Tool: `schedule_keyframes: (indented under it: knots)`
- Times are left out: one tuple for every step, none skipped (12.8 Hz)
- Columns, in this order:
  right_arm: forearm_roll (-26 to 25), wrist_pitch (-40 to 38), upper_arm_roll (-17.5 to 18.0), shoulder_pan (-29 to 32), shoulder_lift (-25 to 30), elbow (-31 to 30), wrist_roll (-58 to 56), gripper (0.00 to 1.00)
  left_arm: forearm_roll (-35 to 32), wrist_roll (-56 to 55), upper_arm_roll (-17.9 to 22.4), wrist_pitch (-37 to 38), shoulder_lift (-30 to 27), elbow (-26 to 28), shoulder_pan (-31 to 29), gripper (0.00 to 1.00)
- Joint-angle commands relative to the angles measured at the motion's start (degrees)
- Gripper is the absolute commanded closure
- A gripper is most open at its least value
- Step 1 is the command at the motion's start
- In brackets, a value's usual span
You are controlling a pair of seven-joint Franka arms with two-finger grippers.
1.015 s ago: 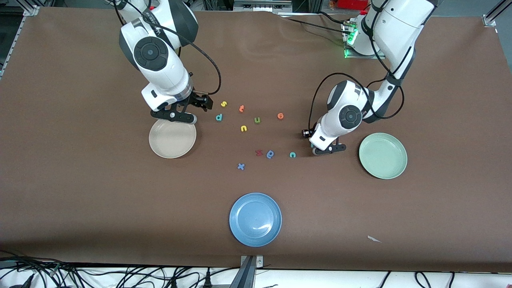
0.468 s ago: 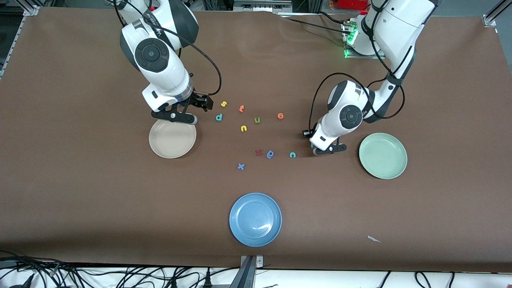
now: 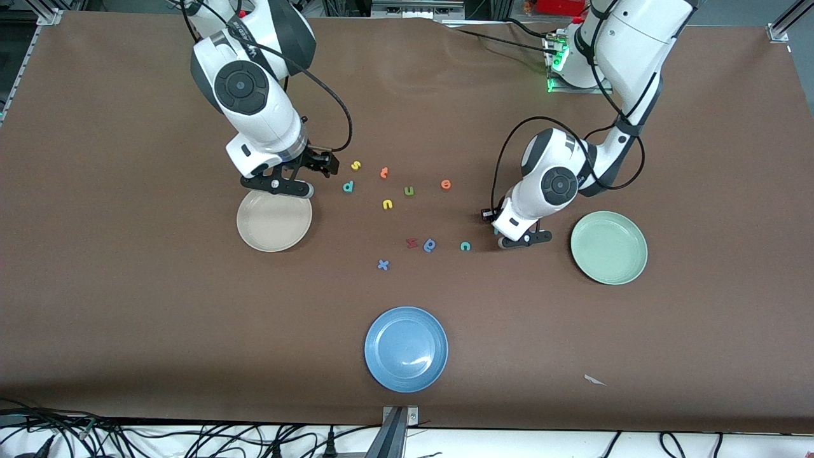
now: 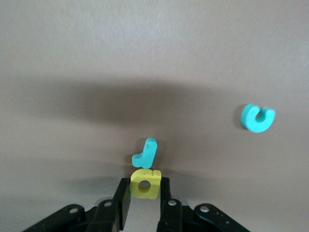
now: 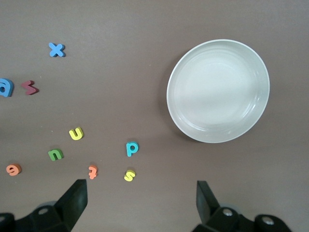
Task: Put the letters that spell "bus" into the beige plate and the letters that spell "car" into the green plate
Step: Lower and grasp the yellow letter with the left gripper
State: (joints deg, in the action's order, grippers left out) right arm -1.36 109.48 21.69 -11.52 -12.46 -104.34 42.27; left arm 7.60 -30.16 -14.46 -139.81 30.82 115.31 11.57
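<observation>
My left gripper will release the yellow "a" near the middle of the green plate (image 3: 602, 245). The "a" is still low at the table.
My left gripper (image 4: 145, 186) is shut on the yellow "a" (image 4: 152, 178), low at the table between the teal "c" (image 3: 465, 246) and the green plate (image 3: 608, 247). The teal-blue "r" (image 4: 146, 153) lies right beside the "a". In the front view that gripper (image 3: 523, 240) hides both letters. My right gripper (image 3: 280, 186) hangs open and empty over the rim of the beige plate (image 3: 274, 221). Beside it on the table lie the yellow "s" (image 3: 356, 166), teal "p" (image 3: 348, 186) and yellow "u" (image 3: 387, 204). Both plates hold nothing.
Other letters lie mid-table: an orange "t" (image 3: 383, 172), a green "u" (image 3: 409, 191), an orange "e" (image 3: 446, 184), a red one (image 3: 411, 242), a blue rounded one (image 3: 430, 245) and a blue "x" (image 3: 383, 264). A blue plate (image 3: 406, 348) sits nearest the front camera.
The left hand has shifted very slightly over the same spot. The right arm has barely moved. No letter on the open table has changed place.
</observation>
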Motion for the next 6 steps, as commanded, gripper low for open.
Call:
schedule_keyframes:
  knots:
    - [-0.4,0.11,0.02,-0.34,-2.12,2.82,1.06,0.0,-2.14,0.36,0.83,6.62,-4.53,-1.05,-1.28,0.85]
    - [-0.05,0.55,0.02,-0.34,-3.17,3.35,1.06,0.0,-4.5,1.41,0.75,9.87,-6.02,-1.92,-2.77,0.85]
    - [0.65,3.43,0.02,-1.3,-3.96,3.18,0.97,0.0,-6.26,2.12,0.66,13.3,-6.91,-3.23,-4.35,0.85]
    - [1.09,8.68,-0.07,-2.27,-4.58,1.53,1.14,0.0,-7.32,3.78,0.75,16.38,-7.44,-4.64,-5.58,0.85]
    - [1.27,12.9,0.11,-2.19,-5.2,-0.32,1.23,0.0,-7.77,6.32,0.75,19.02,-7.62,-6.05,-7.6,0.85]
    - [1.27,15.47,0.11,-2.54,-5.81,-0.94,1.23,0.0,-7.77,9.3,0.75,20.35,-7.53,-7.28,-10.14,0.84]
